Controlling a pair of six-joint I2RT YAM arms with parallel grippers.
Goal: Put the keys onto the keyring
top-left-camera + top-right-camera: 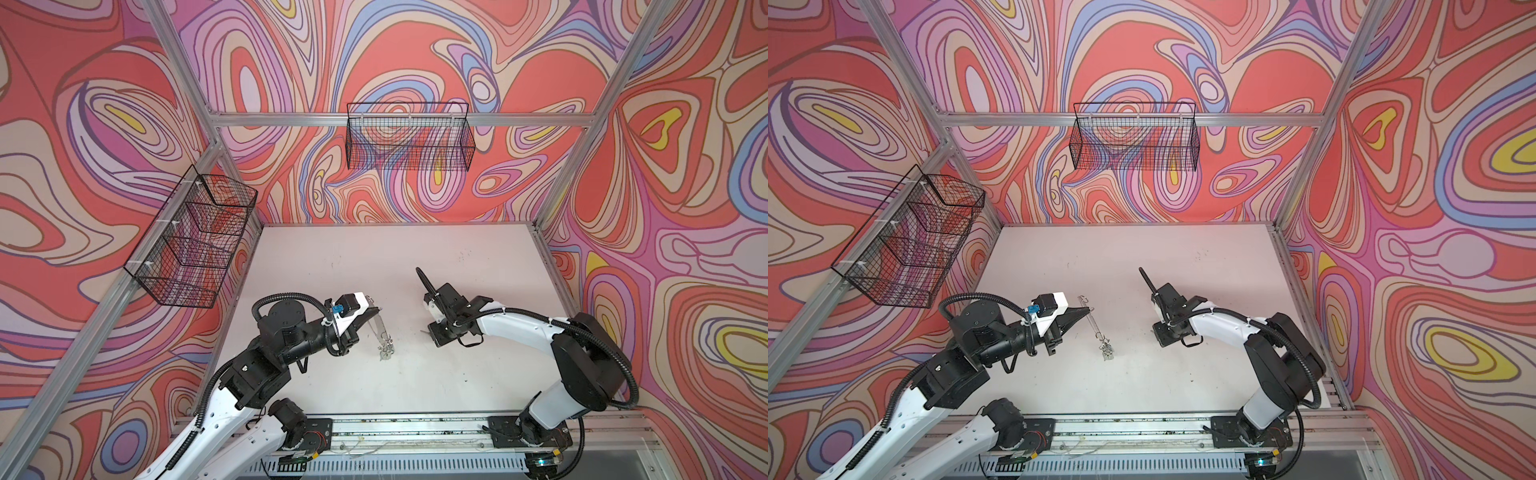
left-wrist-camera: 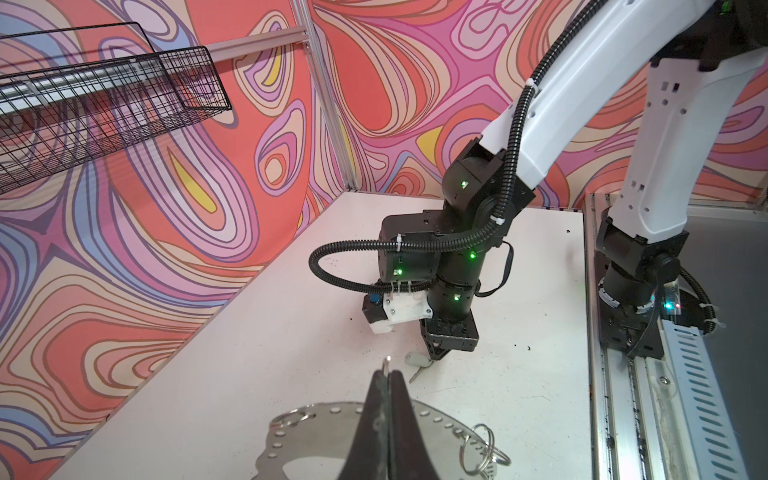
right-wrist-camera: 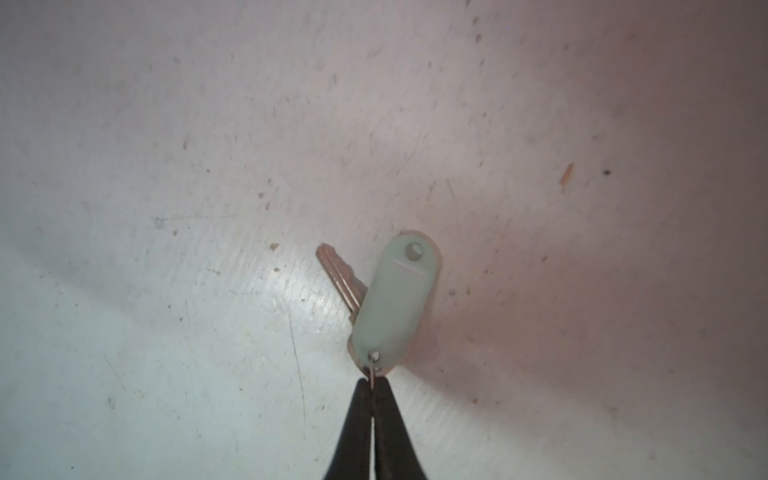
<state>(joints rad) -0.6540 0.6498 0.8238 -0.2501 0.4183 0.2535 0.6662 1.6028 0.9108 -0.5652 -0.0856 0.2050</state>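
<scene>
Next, I release the pale-tagged key from my right gripper a little nearer the front rail, on the white table (image 1: 429, 345) (image 3: 302, 382) beside the dangling keys.
My left gripper (image 2: 388, 374) is shut on a small wire loop at the rim of the keyring (image 2: 316, 432), a flat shiny metal band with holes along its edge. In both top views the keyring (image 1: 379, 328) (image 1: 1094, 322) hangs edge-on from the left gripper (image 1: 376, 311) (image 1: 1086, 309), and a cluster of keys (image 1: 385, 353) (image 1: 1106, 353) dangles at its low end near the table. The right gripper (image 3: 372, 380) is shut on the thin wire ring of one key (image 3: 336, 274) with a pale tag (image 3: 395, 303), just above the table. Seen from the left wrist, that right gripper (image 2: 436, 358) stands a short way beyond the keyring.
The white table (image 1: 374, 257) is scuffed and speckled. A black wire basket (image 1: 409, 137) hangs on the back wall and a second basket (image 1: 195, 241) on the left wall. A metal rail (image 1: 415, 428) runs along the front edge under both arm bases.
</scene>
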